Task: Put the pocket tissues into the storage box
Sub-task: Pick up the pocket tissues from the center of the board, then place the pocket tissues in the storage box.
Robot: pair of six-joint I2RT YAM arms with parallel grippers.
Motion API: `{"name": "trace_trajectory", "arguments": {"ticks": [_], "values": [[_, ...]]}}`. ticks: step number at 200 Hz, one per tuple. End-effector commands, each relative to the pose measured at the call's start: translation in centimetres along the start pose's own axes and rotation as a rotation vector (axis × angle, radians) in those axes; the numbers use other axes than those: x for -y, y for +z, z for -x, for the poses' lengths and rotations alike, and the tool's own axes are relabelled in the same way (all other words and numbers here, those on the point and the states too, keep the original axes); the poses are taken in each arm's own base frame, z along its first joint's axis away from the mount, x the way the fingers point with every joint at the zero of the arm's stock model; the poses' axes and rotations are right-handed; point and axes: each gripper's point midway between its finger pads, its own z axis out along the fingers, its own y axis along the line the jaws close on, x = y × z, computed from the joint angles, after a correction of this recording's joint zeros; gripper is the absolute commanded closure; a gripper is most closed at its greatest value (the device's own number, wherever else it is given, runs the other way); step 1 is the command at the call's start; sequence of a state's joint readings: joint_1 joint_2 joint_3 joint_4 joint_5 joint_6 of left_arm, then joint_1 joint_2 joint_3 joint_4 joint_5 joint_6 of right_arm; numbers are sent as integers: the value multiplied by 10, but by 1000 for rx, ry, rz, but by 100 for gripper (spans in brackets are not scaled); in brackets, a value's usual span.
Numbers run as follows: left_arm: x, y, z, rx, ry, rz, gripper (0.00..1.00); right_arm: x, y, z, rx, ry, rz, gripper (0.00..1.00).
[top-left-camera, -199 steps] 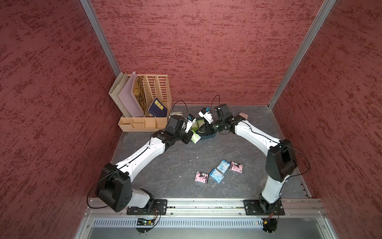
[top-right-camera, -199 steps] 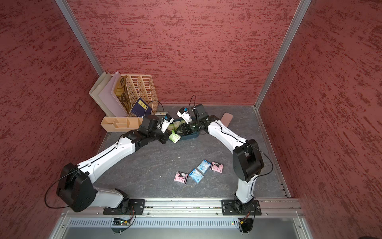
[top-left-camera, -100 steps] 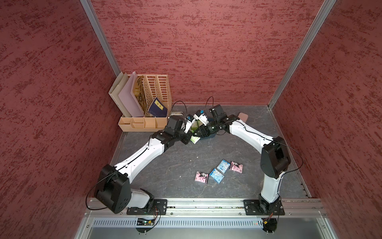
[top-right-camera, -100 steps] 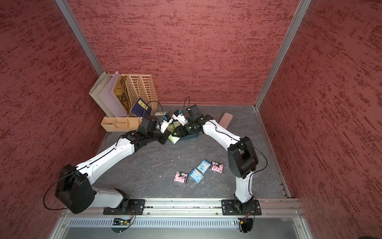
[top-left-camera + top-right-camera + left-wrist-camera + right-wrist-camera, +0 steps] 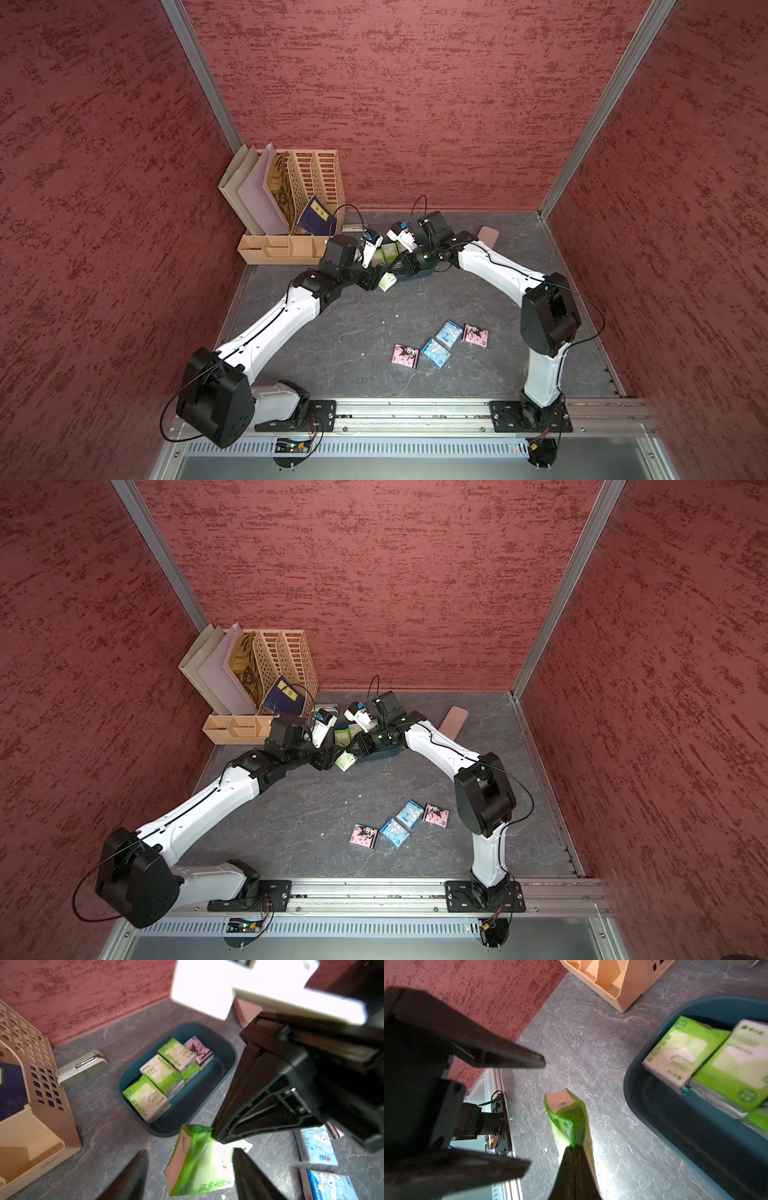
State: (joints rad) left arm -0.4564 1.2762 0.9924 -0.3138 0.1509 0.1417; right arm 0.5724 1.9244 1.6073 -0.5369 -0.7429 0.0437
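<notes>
Next, my right gripper releases the green-and-white packet on the pink packet inside the storage box [image 5: 418, 243], against the green packets.
A green-and-white pocket tissue packet [image 5: 199, 1163] hangs just outside the near rim of the dark teal storage box [image 5: 228, 1047]. My right gripper [image 5: 573, 1148] is shut on the packet's [image 5: 566, 1118] crimped edge. My left gripper [image 5: 190, 1152] is open, its fingers standing wide on either side of that packet without touching it. Both top views show the two grippers meeting at the packet [image 5: 387, 281] [image 5: 345, 762]. Inside the box lie several green packets [image 5: 160, 1072] and one pink one [image 5: 199, 1051]. Two pink [image 5: 405, 356] and two light blue packets [image 5: 435, 353] lie on the table's front right.
A beige slotted file organizer [image 5: 291, 208] with folders stands at the back left. Between it and the box lies a small white-grey device [image 5: 83, 1068]. A plain pink rounded case [image 5: 488, 237] lies behind the right arm. Red walls enclose the table; a metal rail [image 5: 415, 411] runs along the front.
My right gripper moved slightly left and shut on the green packet. My left gripper, shut on that packet before, has opened its jaws wide.
</notes>
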Motion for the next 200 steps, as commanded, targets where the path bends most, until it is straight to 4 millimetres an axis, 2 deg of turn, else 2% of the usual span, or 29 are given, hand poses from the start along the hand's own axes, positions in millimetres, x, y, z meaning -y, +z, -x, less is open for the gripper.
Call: {"name": "trace_trajectory", "arguments": {"ticks": [1, 31, 52, 77, 103, 128, 200], "values": [[-6, -5, 9, 63, -30, 21, 0, 7, -4, 18, 60, 12, -40, 100], [-24, -11, 11, 94, -71, 100, 0, 47, -20, 29, 121, 136, -150, 100], [-35, -14, 8, 95, -115, 117, 0, 81, -40, 33, 162, 243, -231, 100], [-45, -14, 2, 90, -159, 134, 0, 125, -66, 30, 200, 364, -336, 100], [-47, -10, -1, 78, -172, 131, 0, 167, -85, 23, 219, 480, -386, 100], [-47, -7, -1, 74, -178, 126, 0, 186, -90, 27, 233, 498, -394, 100], [-48, -2, -3, 53, -185, 119, 0, 212, -77, 41, 258, 525, -354, 100]]}}
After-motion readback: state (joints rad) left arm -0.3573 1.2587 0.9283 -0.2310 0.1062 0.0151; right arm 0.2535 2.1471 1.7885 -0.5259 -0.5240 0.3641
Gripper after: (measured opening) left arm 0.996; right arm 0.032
